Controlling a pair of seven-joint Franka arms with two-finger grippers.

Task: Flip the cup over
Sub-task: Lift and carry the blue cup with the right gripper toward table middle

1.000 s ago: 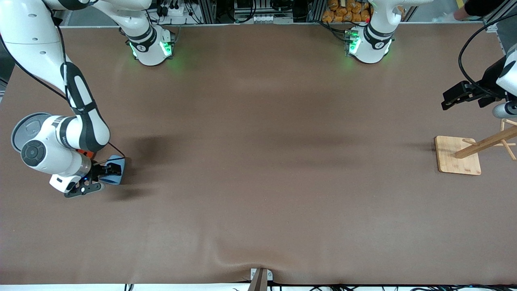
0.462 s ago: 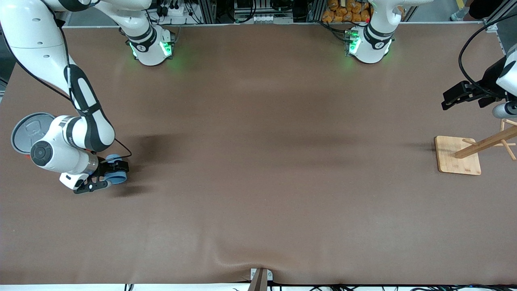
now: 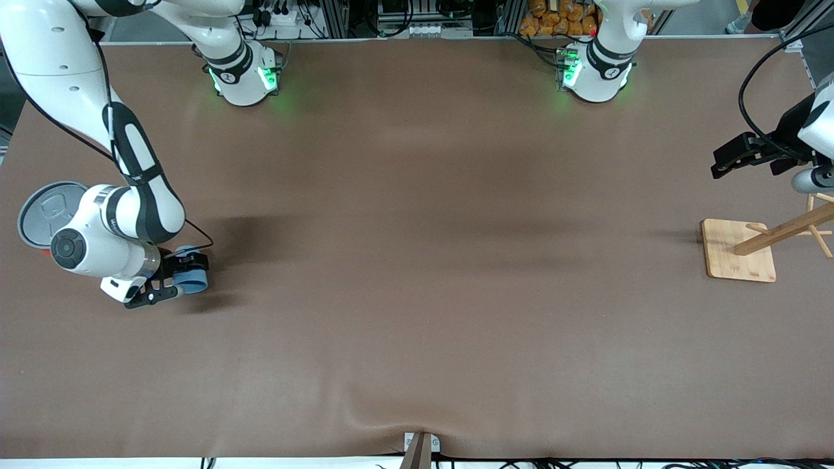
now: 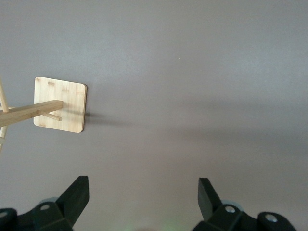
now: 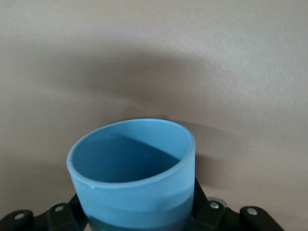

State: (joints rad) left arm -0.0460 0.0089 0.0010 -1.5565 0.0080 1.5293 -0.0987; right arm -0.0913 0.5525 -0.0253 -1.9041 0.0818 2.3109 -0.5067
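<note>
The robot's right gripper should release the light-blue cup on the middle of the brown mat (image 3: 417, 273), between the can and the wooden stand.
The light-blue cup (image 3: 191, 277) is held in my right gripper (image 3: 174, 279) at the right arm's end of the table, just above the brown mat. In the right wrist view the cup (image 5: 132, 178) fills the space between the black fingers, its open mouth showing the darker blue inside. The fingers press both sides of its wall. My left gripper (image 3: 730, 156) waits open and empty above the table at the left arm's end; in the left wrist view its gripper (image 4: 143, 195) shows two spread black fingertips over bare mat.
A large can with a grey lid (image 3: 40, 212) stands beside the right arm's elbow, mostly hidden by it. A wooden stand with pegs on a square base (image 3: 738, 251) stands at the left arm's end, also in the left wrist view (image 4: 60, 104).
My right gripper has come down and closed on the cup, and has shifted slightly toward the table's middle and away from the front camera. The left arm has barely moved.
</note>
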